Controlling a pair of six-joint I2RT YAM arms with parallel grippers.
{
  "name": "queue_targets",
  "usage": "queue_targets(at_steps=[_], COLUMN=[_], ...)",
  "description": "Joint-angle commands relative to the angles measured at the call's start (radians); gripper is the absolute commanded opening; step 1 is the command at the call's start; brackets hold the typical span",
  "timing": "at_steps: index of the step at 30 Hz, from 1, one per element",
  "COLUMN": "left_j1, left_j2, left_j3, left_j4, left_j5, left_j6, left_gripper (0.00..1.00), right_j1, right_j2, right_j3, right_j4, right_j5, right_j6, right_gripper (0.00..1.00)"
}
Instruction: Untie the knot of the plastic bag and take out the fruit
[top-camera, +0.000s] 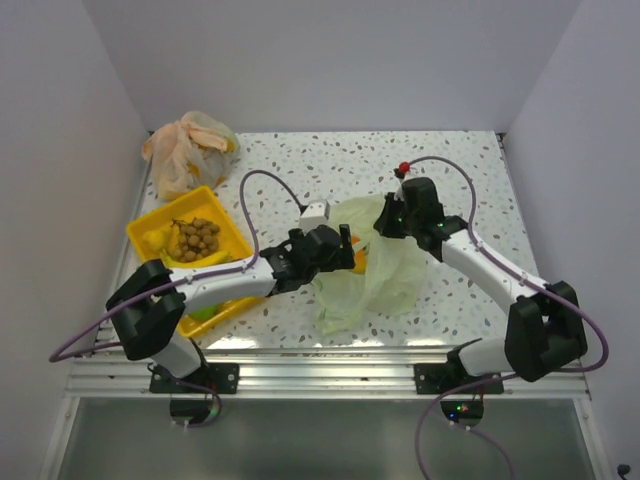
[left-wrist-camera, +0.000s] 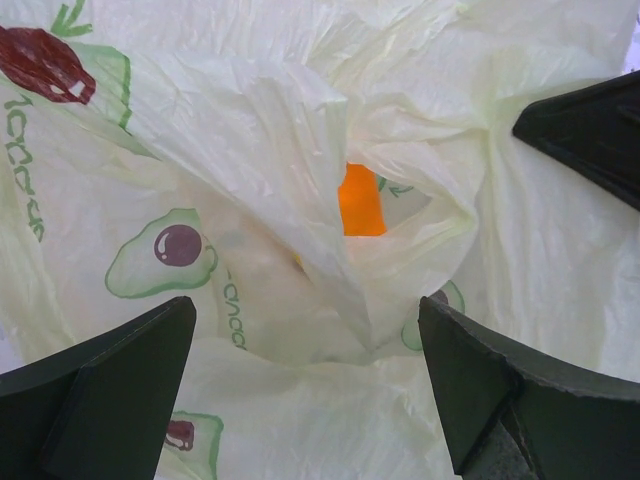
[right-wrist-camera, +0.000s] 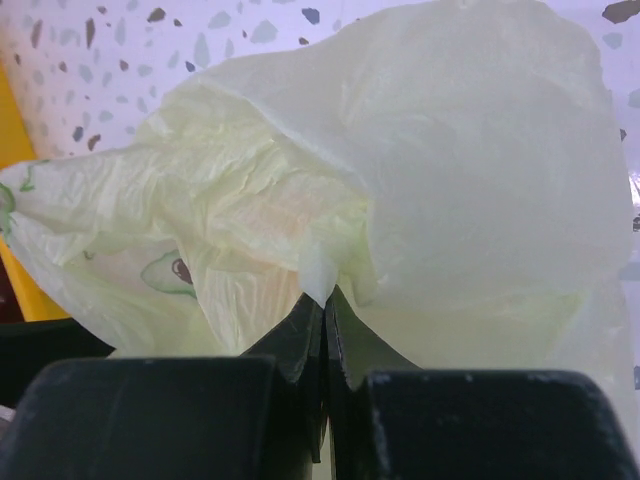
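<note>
The bag's fold droops across the orange-yellow fruit, so my right gripper needs to regrip the bag's upper edge (right-wrist-camera: 320, 262) and hold the bag's opening open for my left gripper.
The pale green plastic bag (top-camera: 378, 270) lies crumpled mid-table, its mouth gaping toward the left. An orange-yellow fruit (left-wrist-camera: 360, 200) shows inside through the opening, also visible from above (top-camera: 357, 263). My left gripper (top-camera: 343, 250) is open at the bag's mouth; in its wrist view both fingers (left-wrist-camera: 110, 390) stand wide over the printed plastic (left-wrist-camera: 250, 120), nothing between them. My right gripper (top-camera: 390, 222) is shut on a fold of the bag's upper edge (right-wrist-camera: 325, 285), holding it raised. A cluster of small brown fruits (top-camera: 197, 237) and a green fruit (top-camera: 205, 312) lie in the yellow tray.
The yellow tray (top-camera: 228, 215) sits at the left beside my left arm. An orange-beige plastic bag (top-camera: 185, 150) rests in the back left corner. White walls close in the speckled table on three sides. My right gripper's tip (left-wrist-camera: 590, 130) enters the left wrist view.
</note>
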Motion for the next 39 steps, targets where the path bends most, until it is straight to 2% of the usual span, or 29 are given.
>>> queue_targets(at_steps=[1, 4, 14, 20, 22, 25, 26, 31, 34, 35, 38, 39], left_j1=[-0.007, -0.010, -0.016, -0.016, -0.018, -0.013, -0.012, 0.010, 0.031, 0.040, 0.049, 0.051], left_j2=[0.024, 0.036, 0.107, 0.113, 0.104, 0.084, 0.082, 0.126, 0.160, 0.169, 0.206, 0.220], left_j3=[0.049, 0.070, 0.141, 0.159, 0.159, 0.161, 0.170, 0.262, 0.306, 0.329, 0.386, 0.397], left_j4=[-0.024, -0.041, -0.057, -0.067, -0.087, -0.074, -0.064, -0.033, -0.001, 0.013, 0.039, 0.038], left_j5=[-0.043, -0.057, -0.103, -0.129, -0.170, -0.199, -0.201, -0.175, -0.163, -0.156, -0.135, -0.130], left_j6=[0.009, 0.002, -0.014, -0.026, -0.041, -0.020, -0.008, 0.058, 0.100, 0.112, 0.144, 0.147], left_gripper=[0.99, 0.99, 1.00, 1.00, 0.97, 0.84, 0.82, 0.72, 0.69, 0.68, 0.68, 0.68], right_j1=[-0.009, -0.016, -0.020, -0.031, -0.031, -0.033, -0.031, -0.031, -0.029, -0.031, -0.031, -0.031], right_j2=[-0.058, -0.091, -0.099, -0.125, -0.130, -0.130, -0.133, -0.144, -0.137, -0.139, -0.156, -0.162], right_j3=[0.027, 0.002, 0.004, -0.022, -0.015, -0.002, -0.005, 0.002, 0.011, 0.014, 0.027, 0.031], right_j4=[0.058, 0.107, 0.150, 0.145, 0.133, 0.049, 0.030, -0.020, -0.065, -0.080, -0.099, -0.102], right_j5=[-0.020, -0.047, -0.089, -0.040, -0.030, 0.012, 0.022, 0.031, 0.028, 0.025, 0.013, 0.008], right_j6=[0.088, 0.165, 0.234, 0.245, 0.196, 0.118, 0.102, -0.005, -0.060, -0.071, -0.122, -0.132], right_gripper=[0.00, 0.00, 0.00, 0.00, 0.03, 0.05, 0.07, 0.20, 0.31, 0.43, 0.66, 0.81])
